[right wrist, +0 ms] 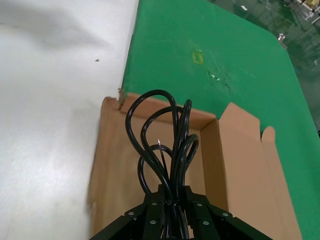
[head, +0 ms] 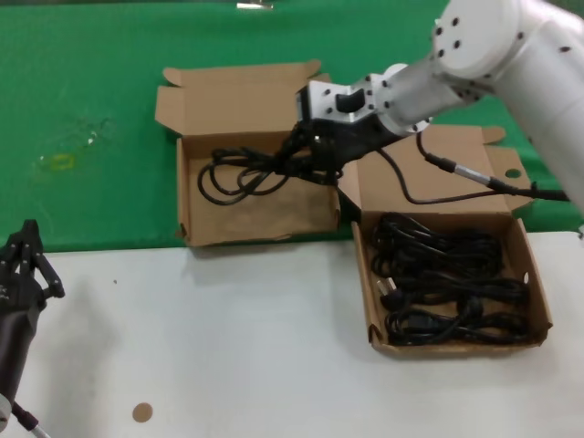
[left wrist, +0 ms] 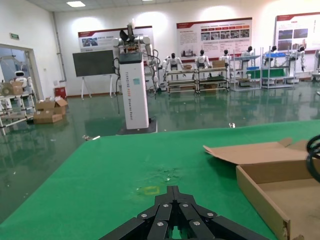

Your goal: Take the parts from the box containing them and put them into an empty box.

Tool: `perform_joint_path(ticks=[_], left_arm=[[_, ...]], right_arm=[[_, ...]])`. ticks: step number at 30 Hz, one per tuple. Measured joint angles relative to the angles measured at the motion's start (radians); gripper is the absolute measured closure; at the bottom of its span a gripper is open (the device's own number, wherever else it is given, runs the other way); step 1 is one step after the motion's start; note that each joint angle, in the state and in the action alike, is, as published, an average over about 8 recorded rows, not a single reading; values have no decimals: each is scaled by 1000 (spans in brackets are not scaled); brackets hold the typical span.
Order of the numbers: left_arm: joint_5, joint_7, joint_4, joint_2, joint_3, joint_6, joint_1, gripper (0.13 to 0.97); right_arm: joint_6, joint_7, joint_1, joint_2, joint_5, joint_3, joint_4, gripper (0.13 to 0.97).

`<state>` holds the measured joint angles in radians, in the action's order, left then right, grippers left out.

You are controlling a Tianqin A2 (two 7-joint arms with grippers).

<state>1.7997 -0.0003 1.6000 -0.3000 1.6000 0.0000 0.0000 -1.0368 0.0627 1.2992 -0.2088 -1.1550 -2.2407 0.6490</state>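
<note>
I need to use my right gripper to lay the black cord down across the middle of the empty box's bottom (head: pixel 255 190) (right wrist: pixel 159 179).
Two brown cardboard boxes lie open in the head view. The right box (head: pixel 540 297) is full of coiled black power cords (head: pixel 447 274). My right gripper (head: pixel 306 148) reaches over the left box (head: pixel 255 233) and is shut on one black cord (head: pixel 239 173), whose loops hang above that box's floor. In the right wrist view the same cord (right wrist: pixel 165 135) hangs from the right gripper (right wrist: pixel 172 192) above the left box's floor (right wrist: pixel 117 170). My left gripper (head: pixel 23 260) is parked at the near left over the white table and shows shut in the left wrist view (left wrist: pixel 172 190).
The boxes straddle the edge between the green cloth (head: pixel 91 109) and the white table (head: pixel 228 338). My arm's own black cable (head: pixel 456 173) crosses the right box's raised lid (head: pixel 438 155). The left box's wall (left wrist: pixel 260 195) shows in the left wrist view.
</note>
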Motion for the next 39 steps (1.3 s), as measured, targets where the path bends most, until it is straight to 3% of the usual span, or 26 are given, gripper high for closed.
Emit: perform_joint_path(ticks=[11, 21, 34, 39], left_arm=[[0, 0, 0, 0, 0, 0, 0, 953], [0, 0, 0, 0, 0, 0, 0, 953], [0, 0, 0, 0, 0, 0, 0, 953], [0, 0, 0, 0, 0, 0, 0, 953]], right_arm=[[99, 144, 81, 123, -34, 19, -286, 879], [177, 251, 127, 185, -70, 49, -453, 861], [198, 293, 138, 200, -95, 50, -495, 752], [182, 256, 122, 173, -86, 44, -433, 646]])
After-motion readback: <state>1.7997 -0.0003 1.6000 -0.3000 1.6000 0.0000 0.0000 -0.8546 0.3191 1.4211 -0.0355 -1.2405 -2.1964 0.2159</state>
